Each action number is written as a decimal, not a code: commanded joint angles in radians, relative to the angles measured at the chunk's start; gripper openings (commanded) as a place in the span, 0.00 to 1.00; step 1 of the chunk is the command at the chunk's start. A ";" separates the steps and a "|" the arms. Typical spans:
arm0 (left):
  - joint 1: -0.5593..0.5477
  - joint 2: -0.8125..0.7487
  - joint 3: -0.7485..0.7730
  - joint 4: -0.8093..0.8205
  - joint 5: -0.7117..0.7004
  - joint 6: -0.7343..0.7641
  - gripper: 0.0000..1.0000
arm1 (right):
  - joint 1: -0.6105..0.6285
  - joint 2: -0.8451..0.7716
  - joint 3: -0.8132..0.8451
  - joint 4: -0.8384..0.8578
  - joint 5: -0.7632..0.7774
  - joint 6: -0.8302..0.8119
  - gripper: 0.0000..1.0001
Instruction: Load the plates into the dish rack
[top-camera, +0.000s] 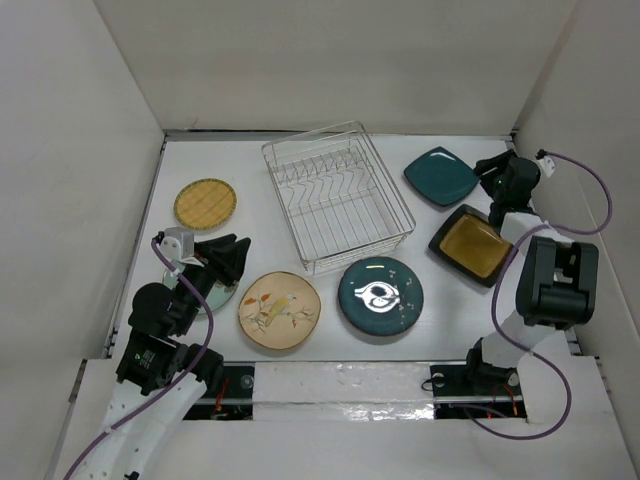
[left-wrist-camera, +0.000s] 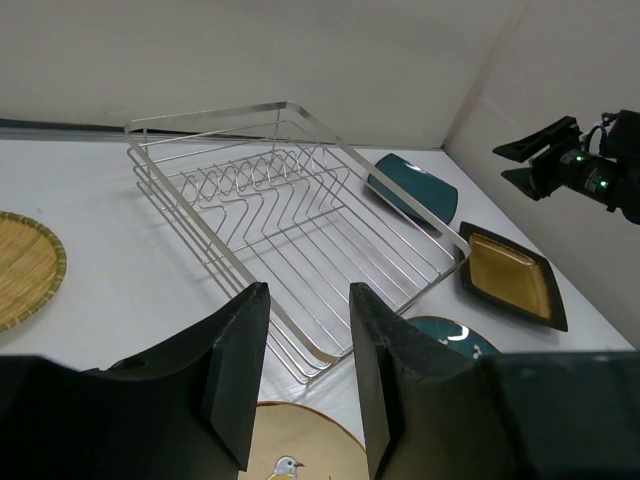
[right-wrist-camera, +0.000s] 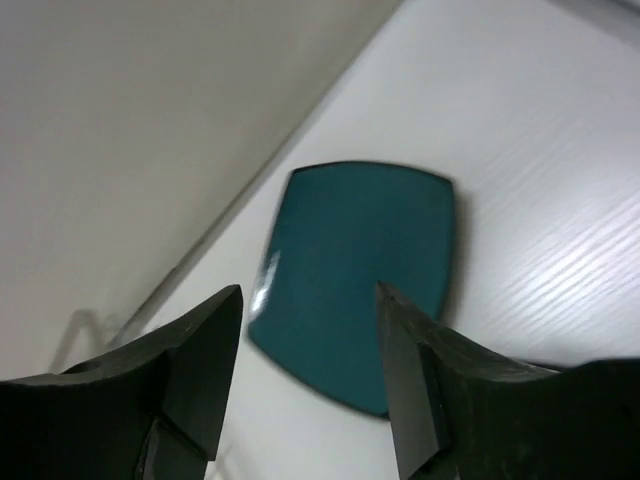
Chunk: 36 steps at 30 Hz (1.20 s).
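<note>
The next spot for my right gripper is the teal square plate's corner (top-camera: 475, 183) (right-wrist-camera: 448, 195) farthest from the dish rack. It should go there and close.
The silver wire dish rack (top-camera: 338, 195) (left-wrist-camera: 300, 210) stands at the table's middle back with nothing in it. Around it lie plates: yellow checked round (top-camera: 204, 203) (left-wrist-camera: 20, 265), cream floral round (top-camera: 279, 310) (left-wrist-camera: 295, 445), dark teal round (top-camera: 380, 297) (left-wrist-camera: 445, 335), amber black-rimmed square (top-camera: 472, 246) (left-wrist-camera: 510, 275) and teal square (top-camera: 440, 176) (right-wrist-camera: 355, 280). A pale plate's edge (top-camera: 220, 297) shows under my left wrist. My left gripper (top-camera: 238, 250) (left-wrist-camera: 305, 290) hangs open and holds nothing, left of the cream plate. My right gripper (top-camera: 484, 168) (right-wrist-camera: 308, 290) is open just by the teal square plate's right edge.
White walls close in the table at the back, left and right. The right wall runs close behind the right arm (top-camera: 545, 280). A purple cable (top-camera: 590, 190) loops off that arm.
</note>
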 joint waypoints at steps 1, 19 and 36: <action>0.005 0.000 0.017 0.039 0.027 0.005 0.37 | -0.057 0.127 0.116 -0.011 -0.027 -0.048 0.64; 0.005 0.015 0.016 0.042 0.030 0.010 0.42 | -0.156 0.655 0.592 -0.267 -0.479 0.002 0.64; 0.005 0.032 0.019 0.037 0.013 0.011 0.42 | -0.178 0.698 0.606 -0.264 -0.661 -0.005 0.38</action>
